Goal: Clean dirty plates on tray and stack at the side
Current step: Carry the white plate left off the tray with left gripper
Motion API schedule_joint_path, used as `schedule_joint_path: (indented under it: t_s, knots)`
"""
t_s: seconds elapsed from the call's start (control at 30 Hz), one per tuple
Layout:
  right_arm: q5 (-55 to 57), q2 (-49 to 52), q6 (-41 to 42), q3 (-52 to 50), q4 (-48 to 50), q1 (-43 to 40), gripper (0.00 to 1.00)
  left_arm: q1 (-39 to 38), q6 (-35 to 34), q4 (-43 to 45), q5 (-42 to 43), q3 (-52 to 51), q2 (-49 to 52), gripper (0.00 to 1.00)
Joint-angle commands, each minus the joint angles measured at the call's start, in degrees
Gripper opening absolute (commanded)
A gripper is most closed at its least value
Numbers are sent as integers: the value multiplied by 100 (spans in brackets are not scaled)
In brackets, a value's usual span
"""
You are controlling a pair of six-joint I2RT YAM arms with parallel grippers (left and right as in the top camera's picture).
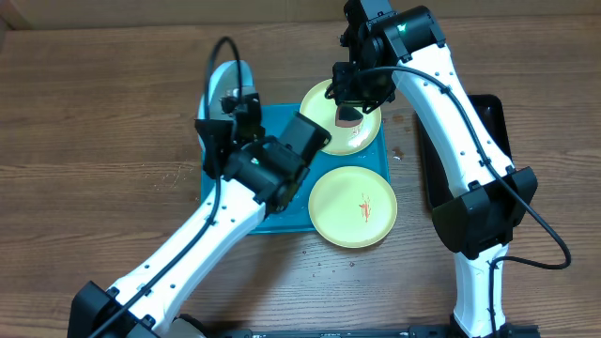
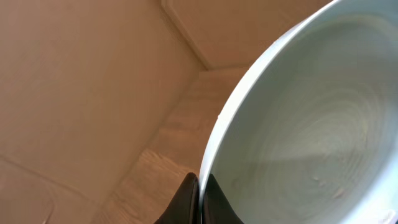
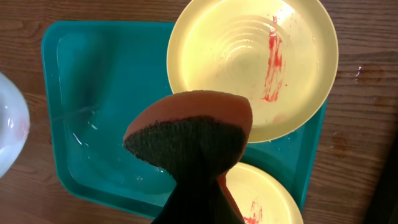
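The robot's left gripper needs to set the pale blue-white plate down on the wooden table [image 1: 148, 176] next to the turquoise tray, opposite the pale yellow plates.
My left gripper [image 1: 228, 96] is shut on the rim of the pale blue-white plate [image 1: 220, 79] and holds it tilted at the tray's far left corner. In the left wrist view the fingers [image 2: 200, 194] pinch the rim of this plate [image 2: 305, 124]. Two pale yellow plates lie at the right side of the turquoise tray [image 1: 254, 202]: one far [image 1: 324, 101], one near [image 1: 352, 208] with a red smear. My right gripper [image 1: 349, 105] is shut on an orange sponge [image 3: 189, 134] with a dark scrub face, held above the far plate. The right wrist view shows both smeared pale yellow plates [image 3: 252, 62] [image 3: 267, 199].
A black tray [image 1: 495, 122] lies on the wooden table at the right, partly hidden by my right arm. The tray floor [image 3: 106, 106] is wet. Small wet spots lie on the table near the tray's right edge [image 1: 398, 150].
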Motion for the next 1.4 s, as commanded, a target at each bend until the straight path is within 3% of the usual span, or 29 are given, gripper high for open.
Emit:
schedule_joint_path:
  t_s: [0.0, 0.33, 0.4, 0.57, 0.8, 0.9, 0.97, 1.2, 1.37]
  knots:
    - [50, -227, -2, 140, 26, -13, 4, -133, -179, 42, -514, 9, -20, 4]
    - [50, -227, -2, 140, 11, -13, 4, -122, -179, 42, -396, 11, -20, 4]
    - [50, -227, -2, 140, 9, -13, 4, -90, -177, 31, 0, 9, -20, 4]
    - [52, -227, -4, 140, -9, -13, 4, 382, 15, 22, 2203, 9, -20, 4]
    - [50, -227, -7, 140, -11, -13, 4, 1963, 929, 229, 5340, 9, -20, 4]
    - [50, -227, -7, 140, -11, -13, 4, 3209, 1456, 321, 7047, 9, -20, 4]
    - [50, -227, -7, 140, -11, -13, 4, 3866, 1565, 306, 7558, 9, -20, 4]
    - [50, -227, -7, 140, -31, -13, 4, 5969, 1705, 372, 8041, -66, -17, 4]
    - [50, -227, -7, 140, -28, -13, 4, 6894, 1633, 772, 8046, -542, -17, 5]
